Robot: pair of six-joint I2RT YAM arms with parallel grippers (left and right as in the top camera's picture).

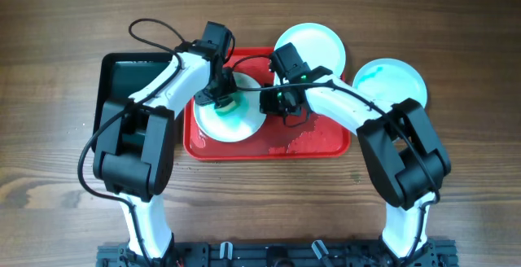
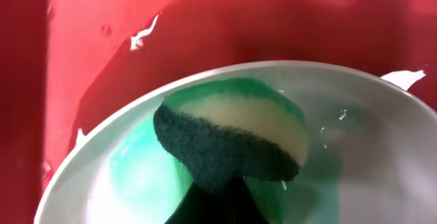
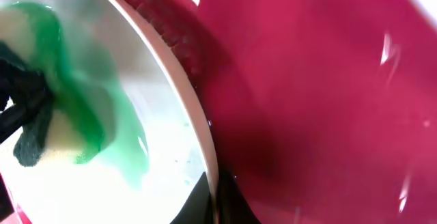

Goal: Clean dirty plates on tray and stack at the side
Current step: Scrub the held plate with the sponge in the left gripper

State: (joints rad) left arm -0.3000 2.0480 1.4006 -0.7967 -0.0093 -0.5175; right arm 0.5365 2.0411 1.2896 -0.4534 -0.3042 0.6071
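The white plate will come to rest on top of the teal-smeared plate (image 1: 386,92) beside the red tray, where my right gripper will let go of it.
A white plate (image 1: 234,125) smeared with teal-green soap lies on the left half of the red tray (image 1: 313,143). My left gripper (image 1: 221,93) is shut on a yellow-and-green sponge (image 1: 227,102) and presses it onto that plate. In the left wrist view the sponge (image 2: 235,135) sits on the plate (image 2: 372,132) amid green foam. My right gripper (image 1: 273,101) is shut on the plate's right rim. In the right wrist view its fingers (image 3: 213,200) pinch the rim of the plate (image 3: 160,169). Two more plates lie nearby: one partly over the tray's back edge, and one (image 1: 391,80) with teal smears to the right.
A dark green-black tray (image 1: 122,76) lies left of the red tray, under my left arm. The red tray's right half (image 3: 328,101) is wet, with droplets and soap streaks (image 2: 143,36). Wood table surrounds everything.
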